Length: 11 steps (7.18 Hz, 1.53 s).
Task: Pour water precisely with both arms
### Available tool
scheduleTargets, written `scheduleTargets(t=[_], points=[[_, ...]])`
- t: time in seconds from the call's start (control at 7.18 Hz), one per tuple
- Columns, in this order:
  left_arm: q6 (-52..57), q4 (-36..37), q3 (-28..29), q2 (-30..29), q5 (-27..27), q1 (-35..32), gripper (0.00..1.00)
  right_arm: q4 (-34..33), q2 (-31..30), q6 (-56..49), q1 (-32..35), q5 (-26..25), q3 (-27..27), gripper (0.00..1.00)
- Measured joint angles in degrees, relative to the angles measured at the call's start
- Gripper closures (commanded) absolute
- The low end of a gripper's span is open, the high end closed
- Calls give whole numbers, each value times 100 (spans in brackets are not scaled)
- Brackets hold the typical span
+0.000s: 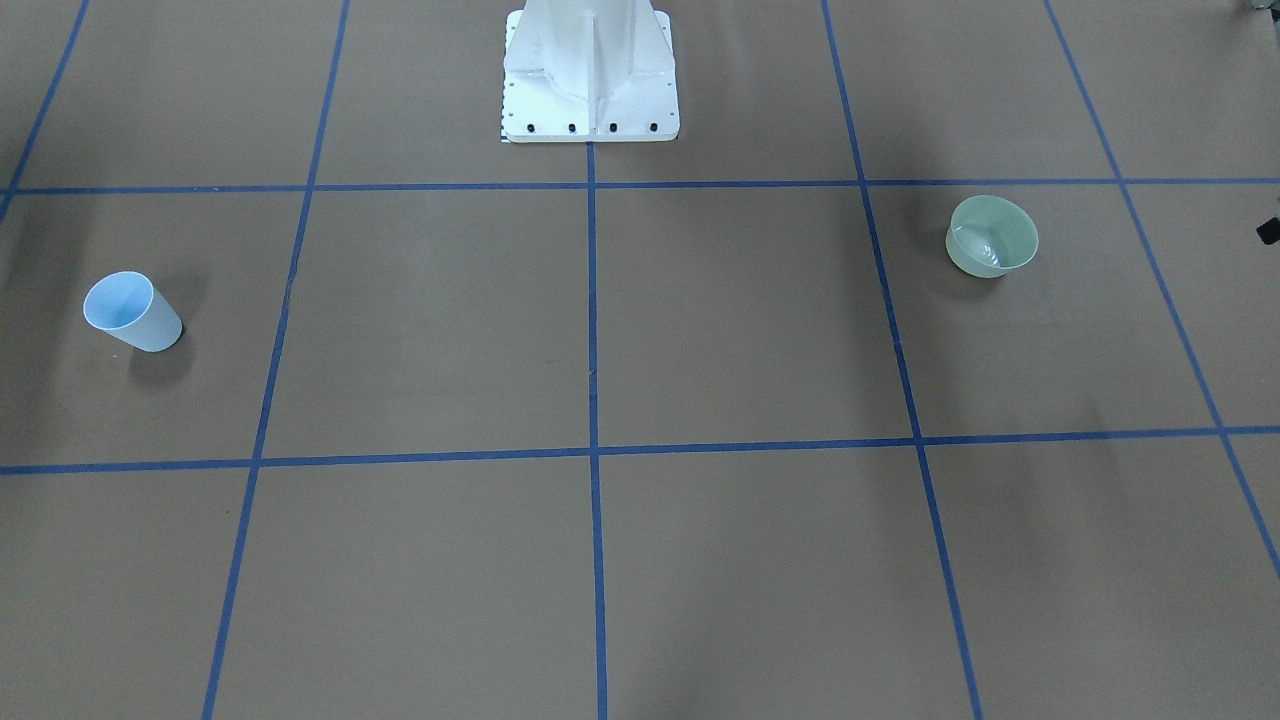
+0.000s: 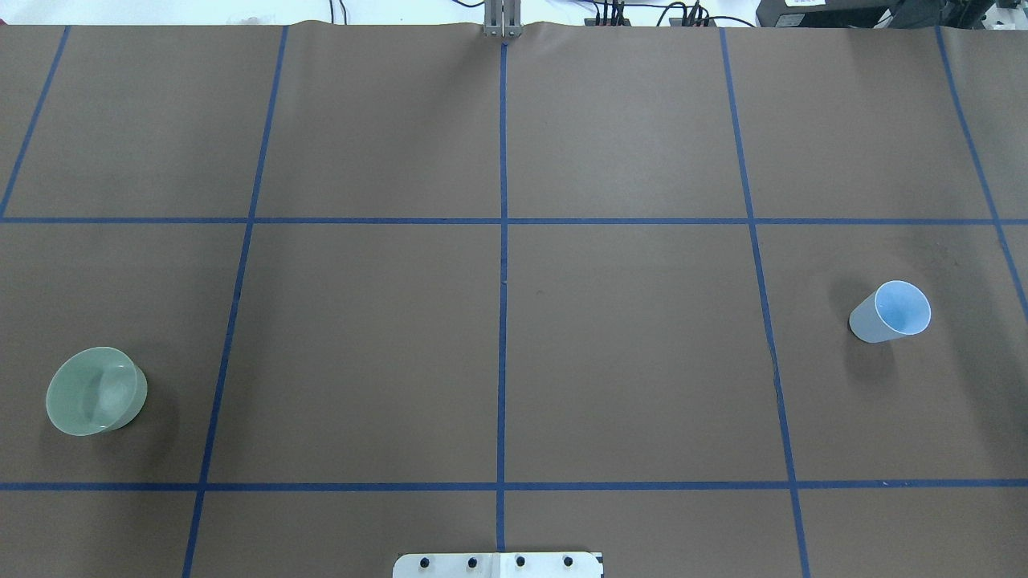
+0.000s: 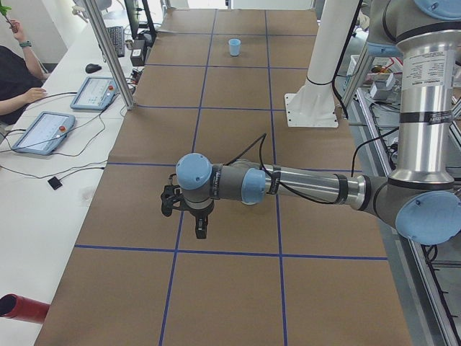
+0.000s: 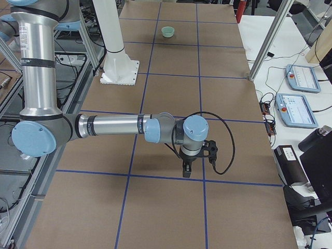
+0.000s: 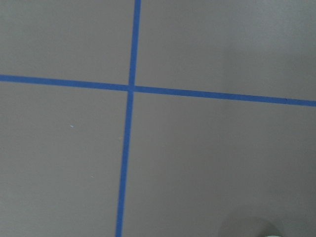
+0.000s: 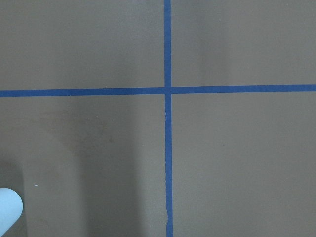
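The robot's left gripper needs to close on the pale green bowl's rim (image 1: 1034, 244), at the side farthest away from the light blue cup.
A light blue cup (image 1: 130, 312) stands on the brown table at the robot's right; it also shows in the overhead view (image 2: 891, 311) and at the corner of the right wrist view (image 6: 9, 207). A pale green bowl (image 1: 992, 236) stands at the robot's left, also in the overhead view (image 2: 96, 391). The left arm's gripper (image 3: 201, 231) hangs above the table, pointing down, seen in the exterior left view, with a fingertip also at the front view's right edge. The right arm's gripper (image 4: 186, 170) hangs likewise, seen only in the exterior right view. I cannot tell whether either is open or shut. Neither holds anything that I can see.
The white pedestal (image 1: 590, 90) is bolted at the robot's edge of the table. Blue tape lines (image 2: 503, 281) form a grid. Tablets (image 3: 43, 131) and a seated person are on the side bench, with metal posts (image 3: 108, 50) along the table's edge.
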Motion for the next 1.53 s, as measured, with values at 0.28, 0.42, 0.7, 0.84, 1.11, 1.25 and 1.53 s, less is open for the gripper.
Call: scheduleTargets(t=[0.28,0.42,0.7,0.84,1.11,1.25,1.53], points=[[-1561,-1628,-61,484,170,1026,0,0,1,-6,0,-5,-6,1],[-2049,-2136,-76,614,316,1523,0,0,8,-7,0,-9,-15,1],[-2390,-2591,-84,766,469,2131,0,0,21,-7,0,-13,-32,1],[-2418,-2641,-84,784,492,2354,0,0,18,-7,0,-10,-40,1],[-2455,-2665,-74,742,690,2908,0,0,19,-7,0,-12,-48,1],[-2535,-2667,-61,692,784,3088,0,0,23,-7,0,-15,-51,1],[-2708,-2667,14,570,846,3245,0,0,26,-7,0,-15,-53,1]])
